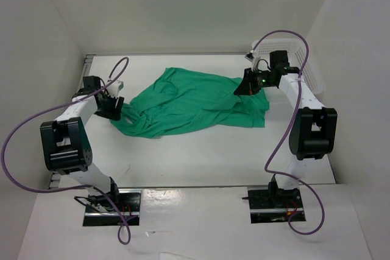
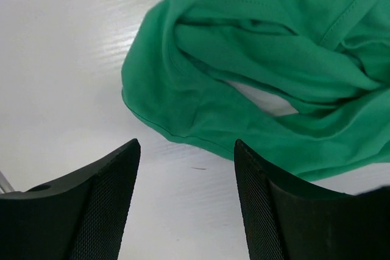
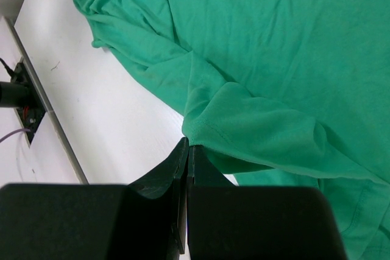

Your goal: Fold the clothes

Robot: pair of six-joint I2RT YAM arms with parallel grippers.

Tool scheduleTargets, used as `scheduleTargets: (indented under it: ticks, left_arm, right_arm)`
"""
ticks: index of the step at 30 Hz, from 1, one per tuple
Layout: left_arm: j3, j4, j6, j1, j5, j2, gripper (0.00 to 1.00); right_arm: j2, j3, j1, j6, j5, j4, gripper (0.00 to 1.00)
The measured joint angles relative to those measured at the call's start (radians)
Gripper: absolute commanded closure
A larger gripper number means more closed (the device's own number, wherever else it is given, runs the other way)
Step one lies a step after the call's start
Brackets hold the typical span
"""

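The green T-shirt's bunched hem lies ahead of my open left gripper, which should pinch the hem's corner [image 2: 172, 130] before both grippers lift the T-shirt.
The clothes, one green T-shirt [image 1: 195, 105], lie crumpled across the middle of the white table. My left gripper [image 1: 116, 109] sits low at the shirt's left end. In the left wrist view it [image 2: 186, 144] is open, with bare table between its fingers [image 2: 109, 187], and a bunched hem of the shirt [image 2: 256, 59] lies just ahead of the tips. My right gripper [image 1: 244, 87] is at the shirt's right edge. In the right wrist view it [image 3: 189, 144] is shut, its tips pinching a folded edge of the shirt [image 3: 274, 41].
A white mesh basket [image 1: 308, 65] stands at the back right, behind the right arm. White walls close the table on the left, back and right. Purple cables loop beside both arms. A metal strip [image 3: 49, 114] borders the table.
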Motion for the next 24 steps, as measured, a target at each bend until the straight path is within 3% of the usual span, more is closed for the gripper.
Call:
scheduleTargets:
  ticks: [9, 24]
  left_arm:
    - [-0.078, 0.032, 0.023, 0.017, 0.037, -0.007, 0.33]
    - [-0.071, 0.087, 0.077, 0.016, 0.080, 0.084, 0.37]
  right_arm:
    - [0.000, 0.000, 0.000, -0.004, -0.006, 0.000, 0.98]
    - [0.000, 0.000, 0.000, -0.015, -0.019, -0.001, 0.98]
